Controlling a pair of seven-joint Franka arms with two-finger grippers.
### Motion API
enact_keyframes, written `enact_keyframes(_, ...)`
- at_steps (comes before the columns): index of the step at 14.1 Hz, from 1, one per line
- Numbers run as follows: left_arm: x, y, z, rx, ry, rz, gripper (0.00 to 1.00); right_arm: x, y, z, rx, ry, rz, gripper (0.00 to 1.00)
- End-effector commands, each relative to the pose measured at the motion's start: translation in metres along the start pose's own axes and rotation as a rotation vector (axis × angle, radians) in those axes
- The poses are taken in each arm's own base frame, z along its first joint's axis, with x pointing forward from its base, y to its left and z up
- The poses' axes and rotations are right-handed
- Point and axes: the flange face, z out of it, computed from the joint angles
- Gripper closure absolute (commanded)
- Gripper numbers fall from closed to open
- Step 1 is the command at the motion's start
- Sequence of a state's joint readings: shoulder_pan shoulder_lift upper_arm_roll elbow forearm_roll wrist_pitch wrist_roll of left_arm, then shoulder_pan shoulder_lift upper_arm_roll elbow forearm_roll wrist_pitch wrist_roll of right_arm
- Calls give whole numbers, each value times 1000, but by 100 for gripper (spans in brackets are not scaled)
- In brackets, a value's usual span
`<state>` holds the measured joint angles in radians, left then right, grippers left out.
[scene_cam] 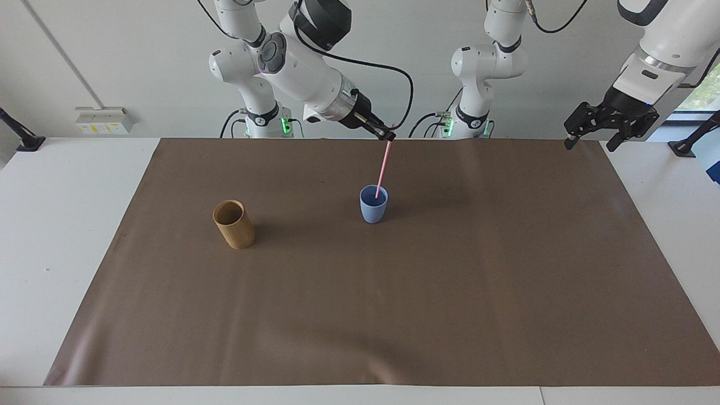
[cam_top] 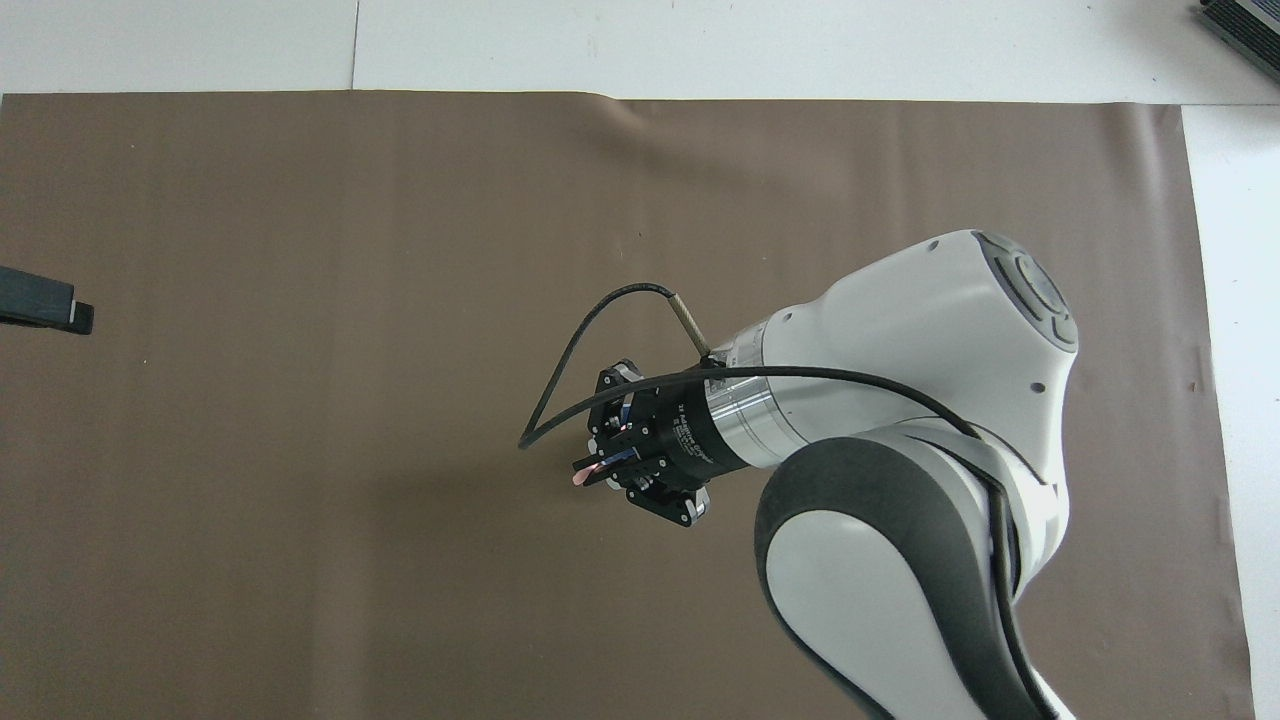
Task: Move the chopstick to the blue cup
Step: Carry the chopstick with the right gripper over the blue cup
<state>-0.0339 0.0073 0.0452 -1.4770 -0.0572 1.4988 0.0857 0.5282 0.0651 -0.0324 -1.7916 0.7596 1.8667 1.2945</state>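
My right gripper will let go of the pink chopstick inside the blue cup (cam_top: 619, 446), so that it is against the cup's rim on the side toward my left gripper.
My right gripper (scene_cam: 388, 136) is shut on the top end of the pink chopstick (scene_cam: 382, 169) and holds it over the blue cup (scene_cam: 373, 209). The stick hangs slightly tilted, with its lower end inside the cup's mouth. In the overhead view the right gripper (cam_top: 592, 470) covers the cup, and only the stick's pink top end (cam_top: 580, 480) shows. My left gripper (scene_cam: 589, 140) waits open and empty, raised over the mat's corner at the left arm's end; only its tip (cam_top: 72, 317) shows in the overhead view.
A tan bamboo-coloured cup (scene_cam: 233, 224) stands on the brown mat (scene_cam: 394, 309) toward the right arm's end, slightly farther from the robots than the blue cup. The right arm hides it in the overhead view.
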Motion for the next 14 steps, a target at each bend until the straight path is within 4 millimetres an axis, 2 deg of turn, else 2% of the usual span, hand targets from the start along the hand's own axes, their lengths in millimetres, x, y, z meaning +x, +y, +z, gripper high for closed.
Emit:
enact_keyframes(1, -1, -3, -6, 9, -6, -1, 0, 4, 17, 7, -16, -23, 15, 100)
enact_keyframes(3, -1, -3, -6, 9, -6, 1, 0, 0, 23, 14, -36, -25, 34, 100)
enact_keyframes(8, -1, -3, -6, 9, -6, 1, 0, 15, 30, 25, -45, -20, 44, 100)
enact_keyframes(10, -1, -3, -6, 9, -6, -1, 0, 20, 23, 26, 0, -2, 58, 100)
enact_keyframes(11, -1, -3, -6, 9, -6, 1, 0, 26, 18, 38, 8, 11, 65, 100)
enact_keyframes(12, -1, -3, -6, 9, -6, -1, 0, 28, 14, 44, 18, 19, 54, 88)
enact_keyframes(13, -1, -3, -6, 9, -7, -1, 0, 33, 9, 41, 15, 16, 55, 51)
enact_keyframes(14, -1, -3, -6, 9, -6, -1, 0, 34, 5, 37, 14, 18, 46, 10)
